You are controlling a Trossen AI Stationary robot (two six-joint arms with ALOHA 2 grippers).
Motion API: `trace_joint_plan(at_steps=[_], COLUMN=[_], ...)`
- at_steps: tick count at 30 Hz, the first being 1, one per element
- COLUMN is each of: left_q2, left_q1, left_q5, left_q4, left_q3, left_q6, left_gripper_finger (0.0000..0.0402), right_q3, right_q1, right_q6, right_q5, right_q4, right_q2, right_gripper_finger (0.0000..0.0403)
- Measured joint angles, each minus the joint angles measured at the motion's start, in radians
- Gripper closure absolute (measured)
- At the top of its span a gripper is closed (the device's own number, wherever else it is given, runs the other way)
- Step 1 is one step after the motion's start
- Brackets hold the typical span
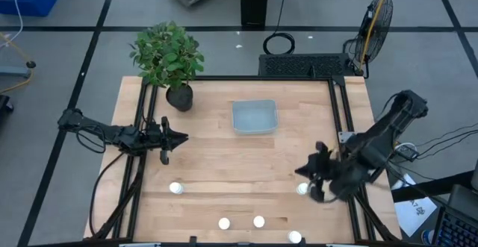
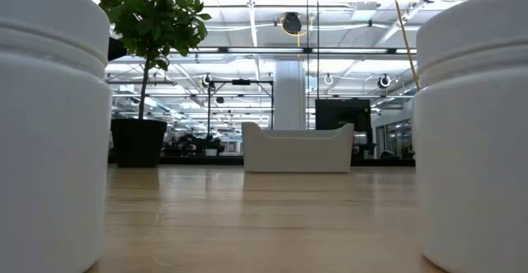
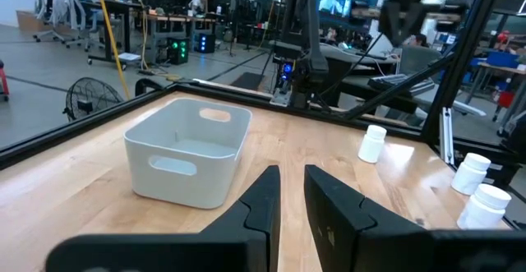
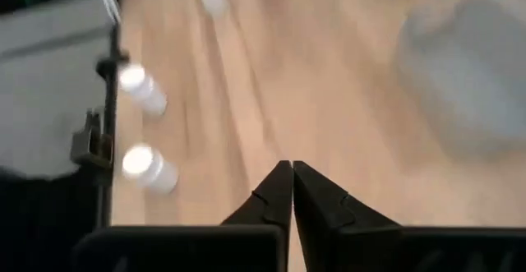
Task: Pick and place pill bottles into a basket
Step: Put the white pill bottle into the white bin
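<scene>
I should next open my right gripper, so that it can then close around the white cap (image 1: 302, 188) of the pill bottle that stands closest to it, beside the black rail of the table.
The basket (image 1: 254, 117) is a pale, shallow tray at the table's middle back, seen too in the low view (image 2: 297, 148) and both wrist views (image 3: 189, 149) (image 4: 468, 66). Several white pill bottles stand along the front: one at front left (image 1: 175, 189), two at the middle (image 1: 224, 223) (image 1: 258, 222), one at the edge (image 1: 294, 237), one at the right (image 1: 302, 189). My right gripper (image 1: 305, 172) (image 4: 292, 173) hovers just behind that right bottle, shut and holding nothing. My left gripper (image 1: 183, 136) (image 3: 292, 182) waits at the left, pointing at the basket, fingers nearly together and empty.
A potted green plant (image 1: 179, 96) stands at the back left, near the left gripper. Two pill bottles (image 2: 49, 124) (image 2: 474, 133) loom close on either side of the low view. Black rails (image 1: 340, 105) border the table's sides. A fan (image 1: 373, 19) stands off the table's back right.
</scene>
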Motion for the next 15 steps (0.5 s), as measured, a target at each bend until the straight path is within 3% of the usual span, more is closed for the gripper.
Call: trace_joint_plan(at_steps=[4, 9, 15], left_q2=[0.000, 0.000, 0.000], left_q1=[0.000, 0.000, 0.000], left_q5=[0.000, 0.000, 0.000], left_q4=[0.000, 0.000, 0.000], left_q3=[0.000, 0.000, 0.000], left_q6=[0.000, 0.000, 0.000], left_gripper_finger=[0.0341, 0.0341, 0.0341], right_q3=[0.073, 0.053, 0.050], right_q1=[-0.002, -0.002, -0.002], right_q6=[0.230, 0.397, 0.425], right_q5=[-0.157, -0.360, -0.381], right_q4=[-0.213, -0.253, -0.221], right_q2=[0.126, 0.210, 0.246], right_gripper_finger=[0.0335, 0.0231, 0.0126])
